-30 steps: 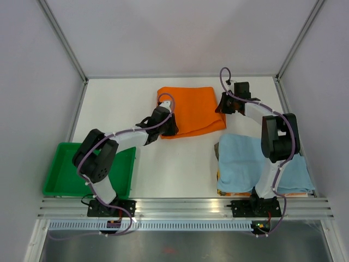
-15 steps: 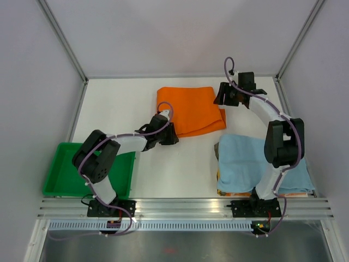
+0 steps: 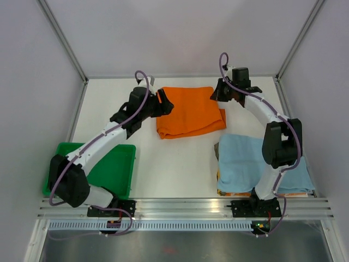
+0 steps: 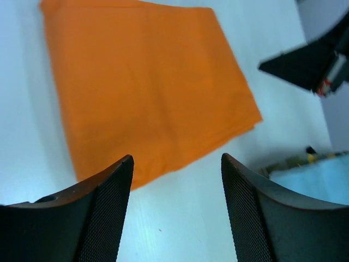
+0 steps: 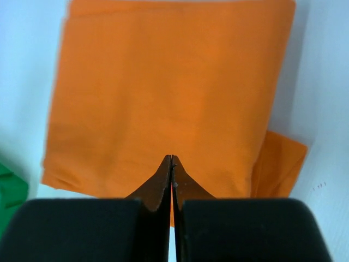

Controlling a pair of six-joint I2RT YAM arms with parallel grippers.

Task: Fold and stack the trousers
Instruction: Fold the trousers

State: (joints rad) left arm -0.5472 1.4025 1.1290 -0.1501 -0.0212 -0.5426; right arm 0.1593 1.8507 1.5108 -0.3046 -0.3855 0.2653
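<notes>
The near edge of the orange trousers is slanted, so next my left gripper grabs their corner (image 3: 162,135) nearest the green tray and pulls it straight before I fold more.
The orange trousers (image 3: 190,112) lie folded into a rough rectangle on the white table at the back middle, with a lower layer sticking out at the right edge. My left gripper (image 3: 162,103) hovers at their left edge, open and empty; in the left wrist view (image 4: 177,158) the trousers (image 4: 142,87) lie ahead of the jaws. My right gripper (image 3: 216,94) is at their far right corner, shut with nothing between the jaws; in the right wrist view (image 5: 172,157) it is above the trousers (image 5: 169,82).
A light blue cloth (image 3: 256,164) lies on a stack at the near right, under the right arm. A green tray (image 3: 117,169) stands at the near left. Grey walls close the back and both sides.
My left gripper has left the trousers' near left corner and swung back and up to their left edge. My right gripper has shifted slightly toward the far right corner.
</notes>
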